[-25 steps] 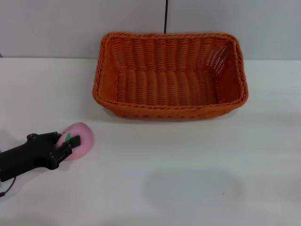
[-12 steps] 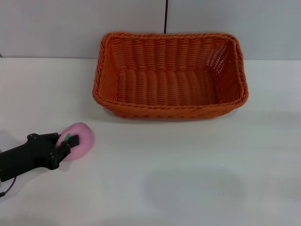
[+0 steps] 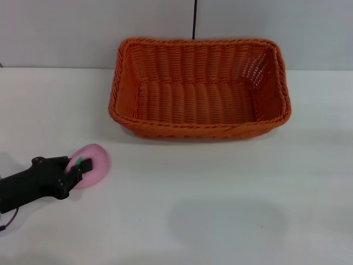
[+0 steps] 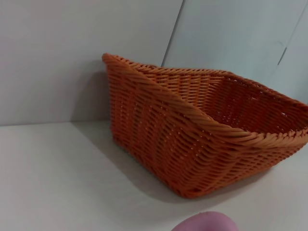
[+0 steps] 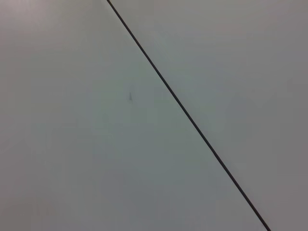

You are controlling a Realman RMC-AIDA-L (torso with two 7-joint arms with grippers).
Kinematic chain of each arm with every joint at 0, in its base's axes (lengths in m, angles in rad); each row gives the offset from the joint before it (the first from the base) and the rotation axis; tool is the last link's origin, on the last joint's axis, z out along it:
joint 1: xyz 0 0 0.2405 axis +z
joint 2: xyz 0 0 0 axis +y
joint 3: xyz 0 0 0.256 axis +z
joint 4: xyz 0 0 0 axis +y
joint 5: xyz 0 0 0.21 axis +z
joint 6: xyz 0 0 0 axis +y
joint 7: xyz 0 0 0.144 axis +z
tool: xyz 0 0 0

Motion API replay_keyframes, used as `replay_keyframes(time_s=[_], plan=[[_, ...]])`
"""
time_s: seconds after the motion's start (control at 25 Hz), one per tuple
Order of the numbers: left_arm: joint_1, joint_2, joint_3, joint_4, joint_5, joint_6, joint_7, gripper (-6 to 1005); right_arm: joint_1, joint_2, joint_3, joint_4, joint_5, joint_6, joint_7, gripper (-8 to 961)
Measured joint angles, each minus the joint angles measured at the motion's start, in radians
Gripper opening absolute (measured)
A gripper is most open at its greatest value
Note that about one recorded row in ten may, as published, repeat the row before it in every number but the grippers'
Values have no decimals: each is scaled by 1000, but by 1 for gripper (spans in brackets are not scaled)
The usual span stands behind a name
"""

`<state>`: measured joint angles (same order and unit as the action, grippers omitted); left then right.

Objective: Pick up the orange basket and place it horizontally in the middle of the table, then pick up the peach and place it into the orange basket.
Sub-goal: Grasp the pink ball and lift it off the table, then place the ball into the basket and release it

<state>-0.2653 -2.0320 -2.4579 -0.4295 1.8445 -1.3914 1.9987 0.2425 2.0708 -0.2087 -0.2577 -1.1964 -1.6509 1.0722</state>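
My left gripper should release the pink peach inside the orange basket, near the middle of the basket's woven bottom (image 3: 182, 90).
The orange basket (image 3: 198, 128) stands lengthwise across the back middle of the white table (image 3: 231, 182), and nothing lies inside it. The pink peach (image 3: 97, 160) rests on the table at the front left, well apart from the basket. My left gripper (image 3: 77, 168) reaches in from the left edge, and its black fingers are shut on the peach's left half. In the left wrist view the basket (image 4: 192, 139) fills the middle and the top of the peach (image 4: 207, 224) shows at the lower edge. My right gripper is out of view.
A grey wall (image 3: 66, 33) with a dark vertical seam (image 3: 194, 19) rises right behind the basket. The right wrist view shows only a wall panel with a dark seam (image 5: 192, 120). Bare tabletop lies between the peach and the basket.
My left gripper has closed slightly more on the peach. The peach and the basket stay where they were.
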Motion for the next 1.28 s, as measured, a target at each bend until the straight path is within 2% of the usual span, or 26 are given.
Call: replay_keyframes(time_s=[0.2, 0.24, 0.4, 0.56, 0.64, 0.88, 0.96, 1.04, 1.2, 1.28], plan=[[0, 0, -12, 0, -3, -40, -1, 94, 0, 0, 0, 0, 0, 2, 0, 544], [0, 0, -56, -13, -13, -113, -2, 93, 0, 0, 0, 0, 0, 2, 0, 544], [0, -18, -164, -69, -58, -182, -30, 91, 0, 0, 0, 0, 0, 2, 0, 544], [-19, -26, -179, -79, -167, -188, -50, 88, 1, 1, 0, 6, 0, 4, 0, 544], [-41, -27, -172, -61, -215, -191, -51, 87, 1, 0, 0, 11, 0, 6, 0, 544], [-199, -31, -135, 86, -241, -182, -57, 83, 6, 0, -7, 15, 0, 13, 0, 545], [-249, -34, -102, 131, -237, -155, -61, 80, 7, 0, -12, 16, 0, 14, 0, 545], [-302, -37, -25, 159, -237, -100, -85, 77, 8, 0, -13, 17, 0, 15, 0, 545], [-345, -37, 79, 161, -242, -4, -172, 66, 9, 0, -13, 17, 0, 16, 0, 545], [-346, -38, 92, 158, -244, 12, -186, 60, 9, 0, -14, 17, 0, 19, 0, 545]])
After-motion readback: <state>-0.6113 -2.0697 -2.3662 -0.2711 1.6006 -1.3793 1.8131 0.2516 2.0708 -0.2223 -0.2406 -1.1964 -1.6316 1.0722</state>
